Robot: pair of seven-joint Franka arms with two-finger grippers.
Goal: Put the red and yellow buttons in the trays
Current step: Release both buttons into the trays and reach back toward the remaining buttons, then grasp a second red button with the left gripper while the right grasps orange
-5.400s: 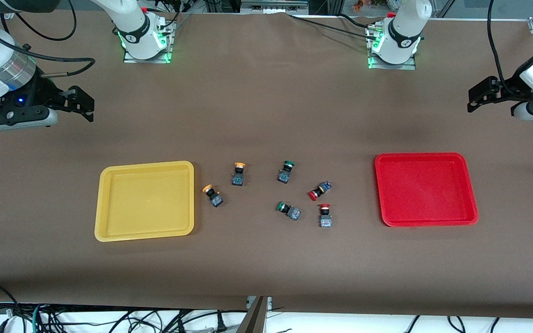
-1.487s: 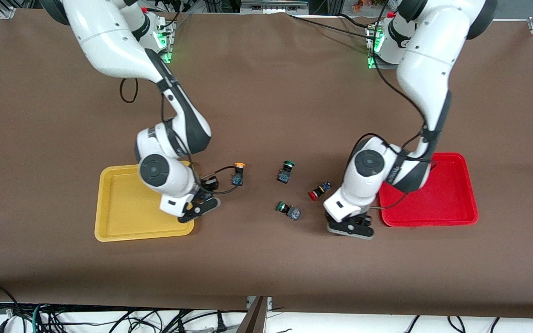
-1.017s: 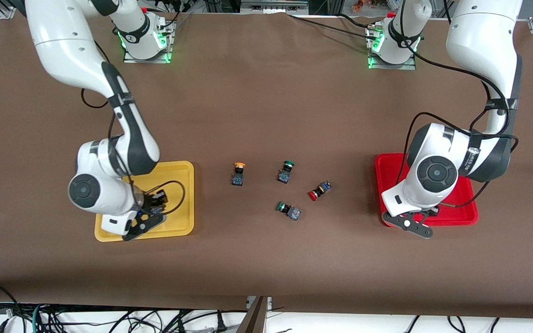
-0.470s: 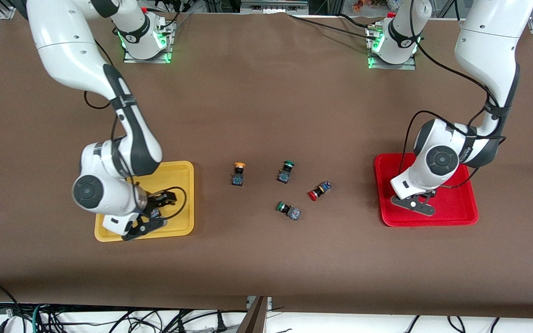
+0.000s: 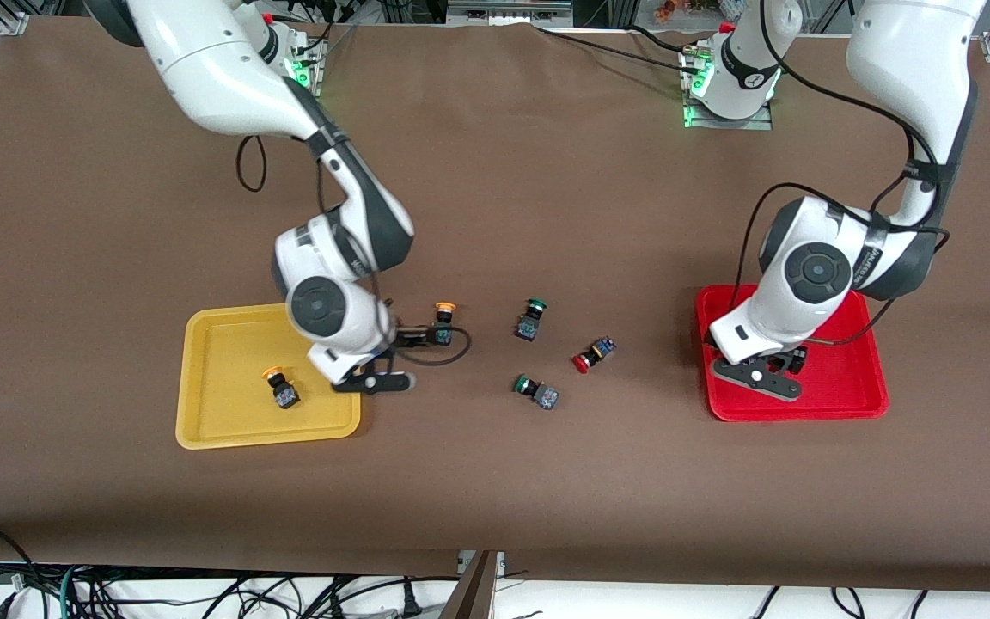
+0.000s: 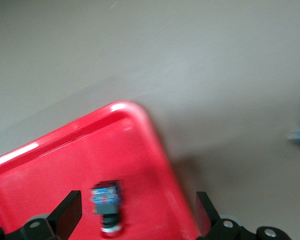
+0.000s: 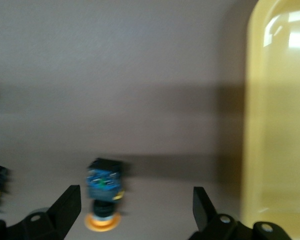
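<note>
Next, my left gripper should go to the blue body [image 5: 602,346] of the red button on the table and close there, because that button still needs its tray.
One yellow button [image 5: 278,389] lies in the yellow tray [image 5: 229,430]. The other yellow button [image 5: 443,321] stands on the table beside that tray. My right gripper [image 5: 413,335] is open just above the table next to it; in the right wrist view [image 7: 135,210] the button [image 7: 104,192] sits near one finger [image 7: 67,205], untouched. My left gripper [image 5: 791,361] is open over the red tray [image 5: 856,404]. A red button [image 6: 106,205] lies in the tray [image 6: 65,165] under it, between the spread fingers. The second red button [image 5: 591,354] lies on the table mid-way.
Two green-capped switches [image 5: 531,318] [image 5: 536,391] lie on the brown table between the trays, near the loose red button. The yellow tray's rim [image 7: 280,125] is close beside my right gripper.
My right gripper left a yellow button in the yellow tray and moved over to the other yellow button. My left gripper stays over the red tray, with a red button now lying free below it.
</note>
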